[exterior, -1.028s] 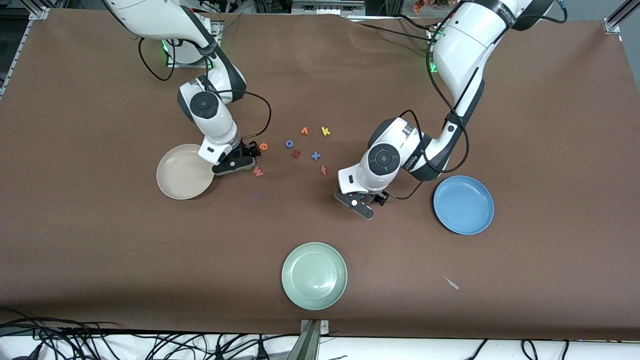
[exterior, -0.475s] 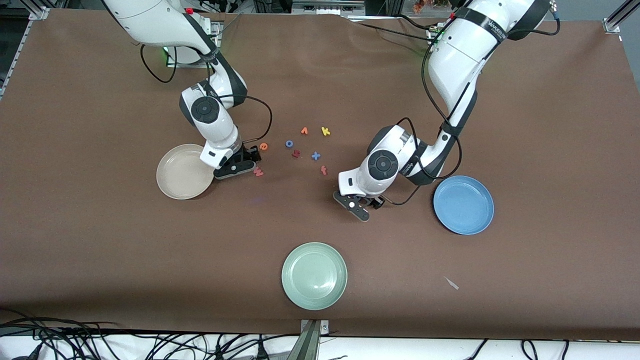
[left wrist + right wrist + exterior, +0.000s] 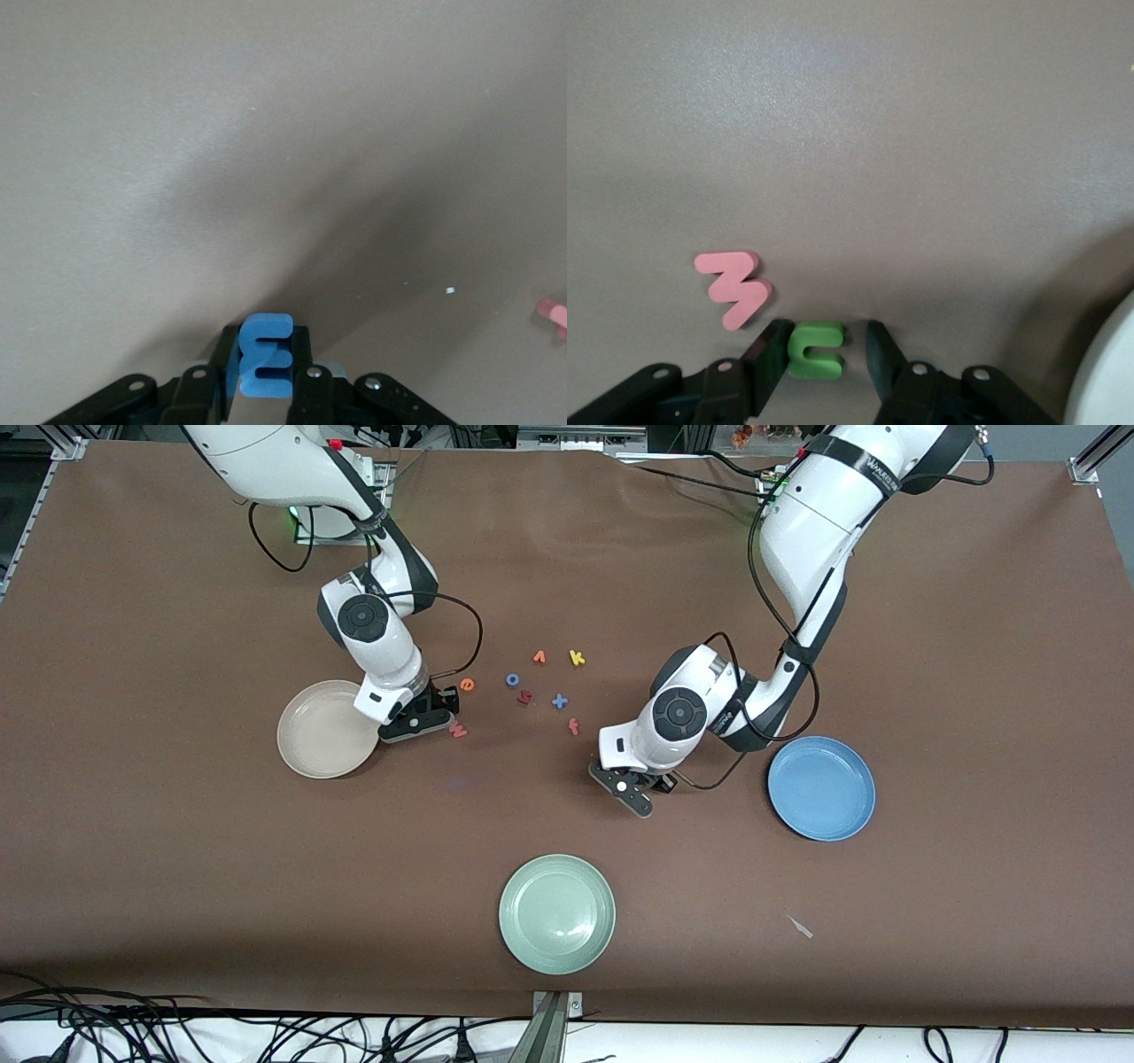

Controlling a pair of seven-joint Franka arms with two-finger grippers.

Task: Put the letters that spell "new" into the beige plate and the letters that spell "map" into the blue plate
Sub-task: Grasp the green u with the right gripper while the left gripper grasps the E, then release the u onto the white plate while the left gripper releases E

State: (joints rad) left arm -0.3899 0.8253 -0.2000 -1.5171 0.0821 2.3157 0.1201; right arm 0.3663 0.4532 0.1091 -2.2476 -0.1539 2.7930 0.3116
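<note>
Next, my left gripper lets go of the periwinkle-blue m inside the blue plate (image 3: 808, 802), a little toward the pale green plate.
In the left wrist view my left gripper (image 3: 264, 365) is shut on the periwinkle-blue m (image 3: 266, 341), low over the brown table. In the front view this gripper (image 3: 631, 786) sits between the loose letters and the blue plate (image 3: 821, 787). My right gripper (image 3: 825, 343) stands open around the green n (image 3: 815, 351) on the table: one finger touches it, the other is a gap away. The red w (image 3: 733, 287) lies just beside it. In the front view the right gripper (image 3: 431, 720) is next to the beige plate (image 3: 312, 737), with the red w (image 3: 458, 730) and orange e (image 3: 467, 684) close by.
A cluster of letters lies mid-table: blue o (image 3: 512, 679), yellow k (image 3: 577, 658), blue x (image 3: 559, 701), red f (image 3: 574, 727), and a small orange (image 3: 539, 657) and a small red one (image 3: 524, 698). A pale green plate (image 3: 556, 913) sits nearest the front camera.
The left gripper's jaws have closed onto the blue m. The right gripper's jaws have narrowed around the green n, and that hand has come down slightly.
</note>
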